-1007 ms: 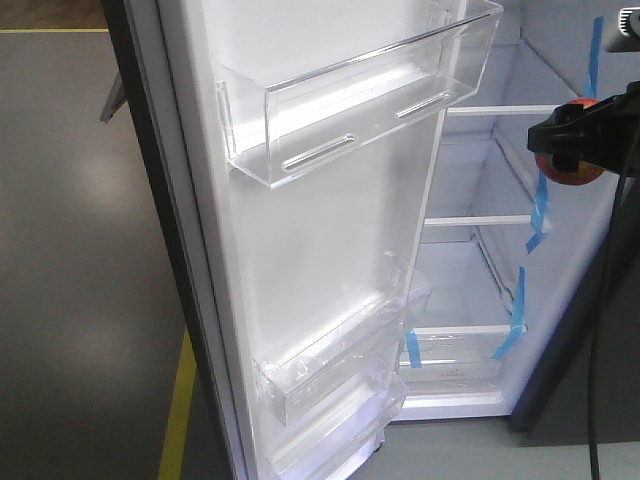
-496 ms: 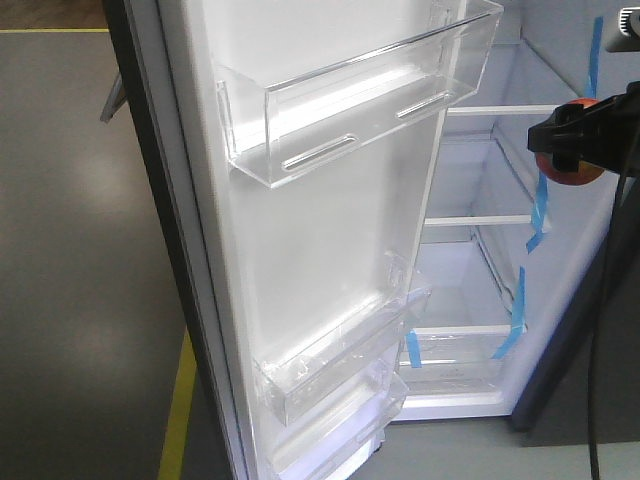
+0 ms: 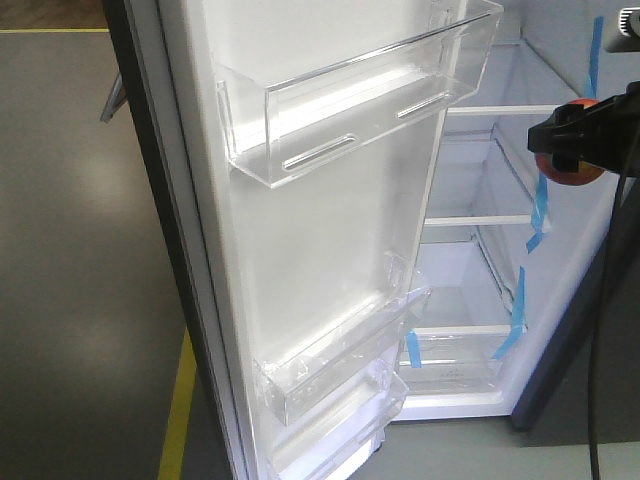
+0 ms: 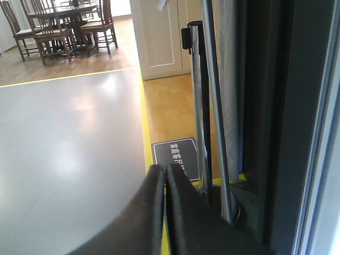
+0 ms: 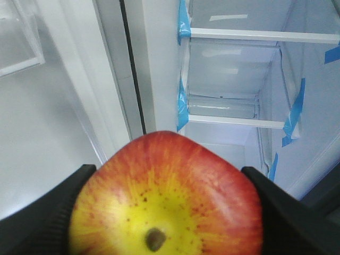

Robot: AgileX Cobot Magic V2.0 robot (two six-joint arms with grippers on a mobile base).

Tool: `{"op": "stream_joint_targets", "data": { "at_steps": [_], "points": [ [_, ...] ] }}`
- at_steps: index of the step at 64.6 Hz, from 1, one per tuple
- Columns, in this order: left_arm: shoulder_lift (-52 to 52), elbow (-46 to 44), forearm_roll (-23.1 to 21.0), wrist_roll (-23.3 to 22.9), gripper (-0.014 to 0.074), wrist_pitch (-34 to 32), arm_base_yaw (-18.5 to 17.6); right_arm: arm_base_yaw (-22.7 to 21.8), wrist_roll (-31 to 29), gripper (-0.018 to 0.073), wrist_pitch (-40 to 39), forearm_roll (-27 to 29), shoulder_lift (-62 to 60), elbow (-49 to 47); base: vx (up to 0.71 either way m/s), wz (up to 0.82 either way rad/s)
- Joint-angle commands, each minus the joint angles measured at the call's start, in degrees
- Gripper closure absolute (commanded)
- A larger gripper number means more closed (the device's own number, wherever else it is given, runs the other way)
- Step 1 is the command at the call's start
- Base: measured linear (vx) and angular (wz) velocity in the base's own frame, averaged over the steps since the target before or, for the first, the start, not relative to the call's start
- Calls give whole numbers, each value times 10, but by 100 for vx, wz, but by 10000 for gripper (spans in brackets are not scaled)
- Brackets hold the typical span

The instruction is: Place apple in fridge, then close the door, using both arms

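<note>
My right gripper should release the apple in the top clear plastic bin of the open fridge door [image 3: 373, 76].
The red and yellow apple [image 5: 167, 196] fills the bottom of the right wrist view, and my right gripper [image 5: 168, 171] is shut on it, one black finger at each side. In the front view the right gripper [image 3: 560, 150] holds the apple [image 3: 566, 174] at the fridge's right side, level with the upper shelves. The fridge [image 3: 470, 270] stands open, white inside, with glass shelves [image 5: 255, 35] marked by blue tape [image 5: 183, 101]. Its door [image 3: 330, 230] is swung wide, its white lining facing me. My left gripper [image 4: 163, 171] is shut on nothing, low beside the door's dark outer edge [image 4: 276, 133].
Clear plastic bins [image 3: 350, 110] jut from the door lining, with more bins lower down [image 3: 340, 370]. A yellow floor line [image 4: 144, 127], a black floor sign [image 4: 174, 154] and metal posts [image 4: 199, 106] lie ahead of the left gripper. Wooden chairs and a table [image 4: 58, 26] stand far off.
</note>
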Motion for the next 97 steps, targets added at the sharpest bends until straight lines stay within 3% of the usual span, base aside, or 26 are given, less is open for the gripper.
{"op": "stream_joint_targets", "data": {
  "at_steps": [1,12,21,28,35,46,55,63,81,97],
  "points": [
    [-8,16,0,-1,602,-45,-2,-1,-3,442,-25,4,-25,-19,0,0],
    [-8,16,0,-1,602,-45,-2,-1,3,442,4,4,-81,-19,0,0],
    [-8,16,0,-1,602,-45,-2,-1,2,442,-60,12,-164,-19,0,0],
    [-8,16,0,-1,602,-45,-2,-1,-18,442,-117,50,-209,-28,0,0],
    [-8,16,0,-1,602,-45,-2,-1,-63,442,-96,111,-207,-79,0,0],
    [-8,16,0,-1,602,-45,-2,-1,-189,442,-36,246,-139,-187,0,0],
    [-8,16,0,-1,602,-45,-2,-1,-296,442,70,397,-51,-285,0,0],
    [-8,16,0,-1,602,-45,-2,-1,-356,442,156,473,24,-351,0,0],
    [-8,16,0,-1,602,-45,-2,-1,-369,442,240,517,143,-434,0,0],
    [-8,16,0,-1,602,-45,-2,16,-370,440,228,520,186,-440,0,0]
  ]
}}
